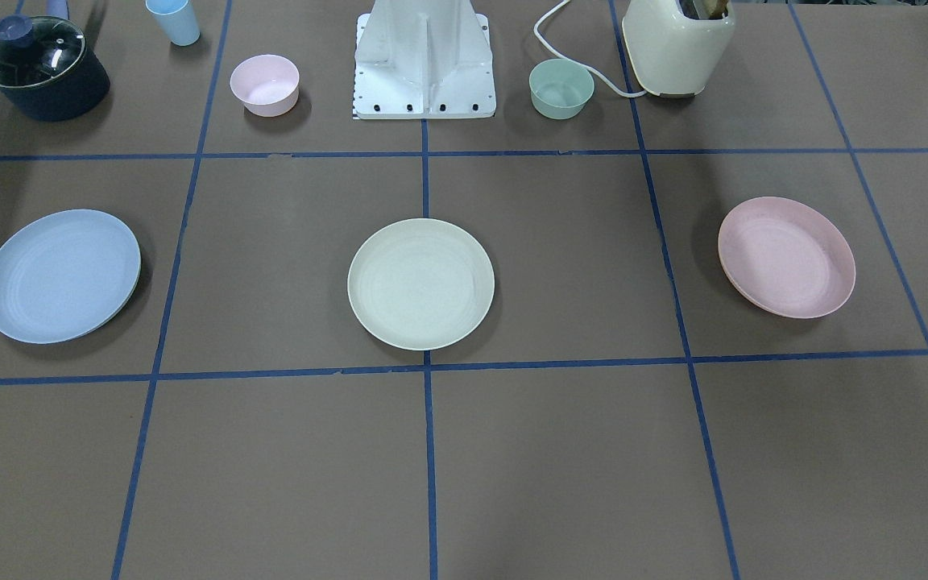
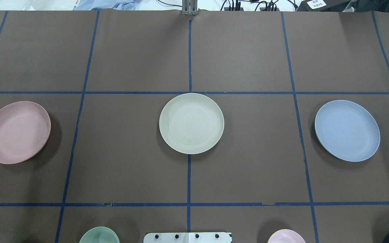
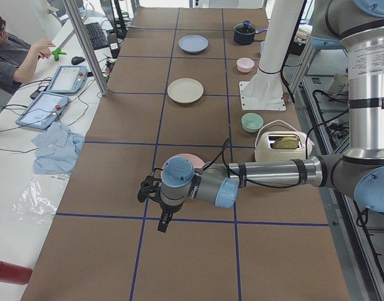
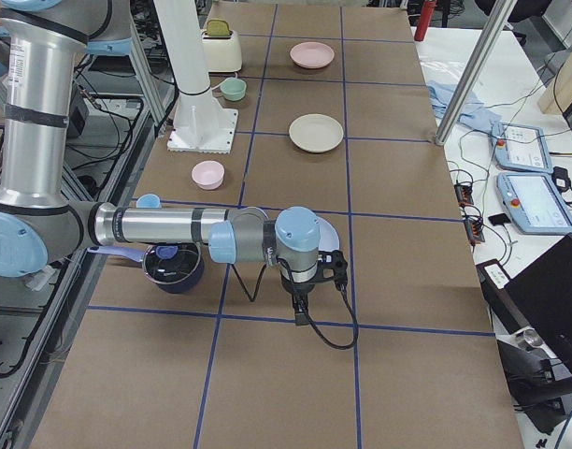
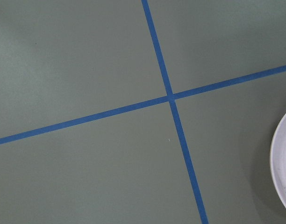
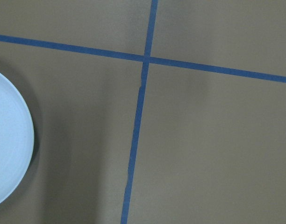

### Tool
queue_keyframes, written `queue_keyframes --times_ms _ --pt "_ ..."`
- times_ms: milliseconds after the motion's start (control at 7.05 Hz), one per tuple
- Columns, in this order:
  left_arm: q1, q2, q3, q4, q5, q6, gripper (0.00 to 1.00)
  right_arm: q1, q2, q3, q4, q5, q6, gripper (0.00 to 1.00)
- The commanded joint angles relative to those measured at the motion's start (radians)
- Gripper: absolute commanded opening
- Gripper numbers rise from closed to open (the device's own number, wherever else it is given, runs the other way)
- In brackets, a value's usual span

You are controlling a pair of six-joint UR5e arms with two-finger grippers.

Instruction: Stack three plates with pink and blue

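Note:
My left gripper grabs the pink plate next at its outer rim (image 1: 854, 276) (image 5: 272, 170), on the side farthest from the cream plate.
Three plates lie apart in one row across the table. The cream plate (image 1: 420, 283) (image 2: 191, 123) is in the middle. The pink plate (image 1: 786, 256) (image 2: 16, 132) lies on my left side and the light blue plate (image 1: 61, 275) (image 2: 347, 130) on my right side. My left gripper (image 3: 145, 187) hovers beside the pink plate (image 3: 191, 160), whose rim shows in the left wrist view (image 5: 283, 168). My right gripper (image 4: 299, 299) hovers beside the blue plate (image 4: 329, 234), whose edge shows in the right wrist view (image 6: 10, 144). I cannot tell whether either gripper is open or shut.
Along the robot's side stand a lidded dark pot (image 1: 41, 68), a light blue cup (image 1: 174, 20), a small pink bowl (image 1: 264, 84), the white robot base (image 1: 424, 60), a green bowl (image 1: 561, 89) and a cream toaster (image 1: 677, 44). An operator (image 3: 13, 53) sits beside the table.

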Motion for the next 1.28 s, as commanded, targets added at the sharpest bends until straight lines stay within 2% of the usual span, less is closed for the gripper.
queue_keyframes --times_ms 0,425,851,1134 --pt "0.0 0.0 -0.008 -0.004 -0.002 0.0 1.0 0.0 0.002 0.0 0.0 0.002 0.0 1.0" --pt "0.0 0.0 -0.001 -0.172 0.001 -0.008 1.0 0.0 -0.002 0.058 -0.006 0.009 0.0 1.0" --pt "0.002 -0.02 -0.008 -0.252 0.0 -0.046 1.0 -0.002 0.005 0.127 0.021 0.023 0.014 1.0" --pt "0.005 -0.047 0.013 -0.429 0.01 -0.057 1.0 -0.002 0.008 0.088 0.163 0.022 0.015 1.0"
